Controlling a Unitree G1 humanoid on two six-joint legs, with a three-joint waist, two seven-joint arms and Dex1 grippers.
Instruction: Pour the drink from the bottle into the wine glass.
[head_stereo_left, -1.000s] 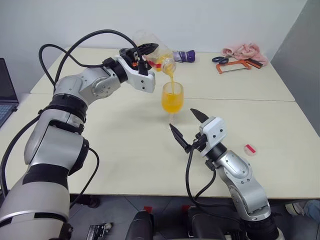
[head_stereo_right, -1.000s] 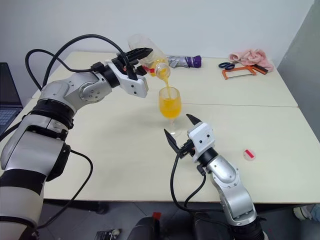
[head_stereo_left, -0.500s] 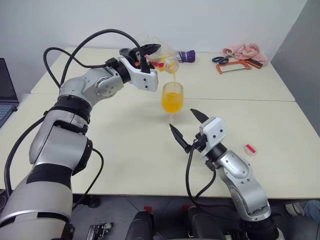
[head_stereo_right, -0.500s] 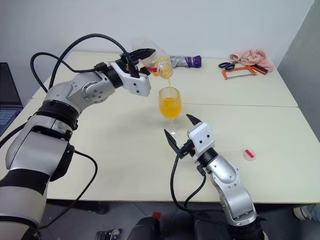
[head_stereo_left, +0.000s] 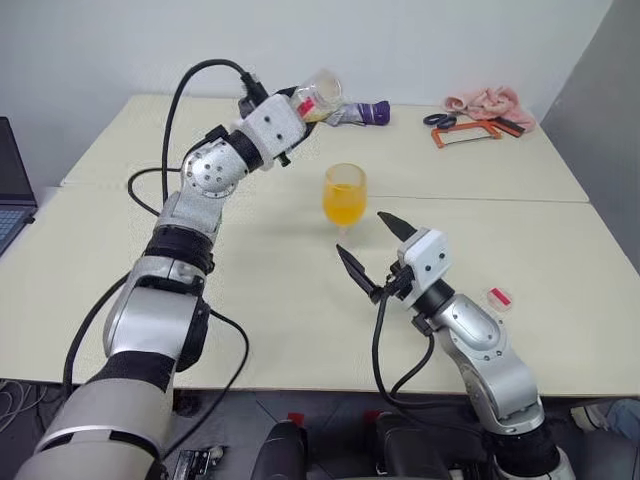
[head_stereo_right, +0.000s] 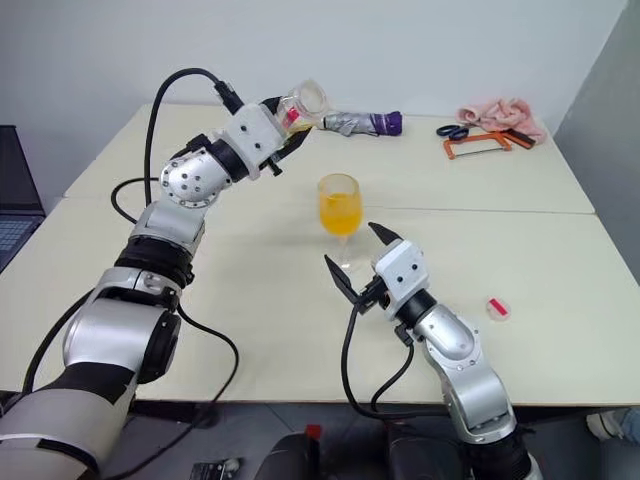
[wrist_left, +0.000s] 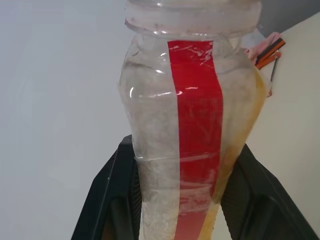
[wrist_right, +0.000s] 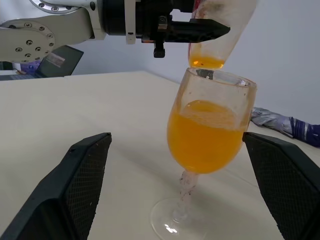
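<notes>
Next, I set the bottle down with my left gripper just in front of the table seam (head_stereo_left: 222, 237), between the laptop and the wine glass.
The wine glass (head_stereo_left: 344, 197) stands mid-table, its bowl well over half full of the orange drink (wrist_right: 207, 137). Behind it and to the left, my left gripper (head_stereo_left: 292, 104) is shut on the bottle (head_stereo_left: 314, 98), raised clear of the glass with its mouth tipped up. The bottle (wrist_left: 190, 125) is clear with a red stripe, squeezed between black fingers (wrist_left: 107, 200), with only an orange residue inside. My right gripper (head_stereo_left: 362, 236) is open just in front of the glass's foot, and its fingers (wrist_right: 75, 185) point toward the stem without touching it.
A red-and-white cap (head_stereo_left: 500, 297) lies on the table to the right. At the far edge are a purple-grey bundle (head_stereo_left: 365, 112), scissors (head_stereo_left: 440, 118), an orange-framed saw (head_stereo_left: 468, 131) and a pink cloth (head_stereo_left: 485, 99). A laptop (head_stereo_left: 10, 180) sits at the left edge.
The left gripper rolled the bottle back from its pouring tilt, tipping its mouth up and away from the glass. The orange stream has stopped. The right gripper has stayed put.
</notes>
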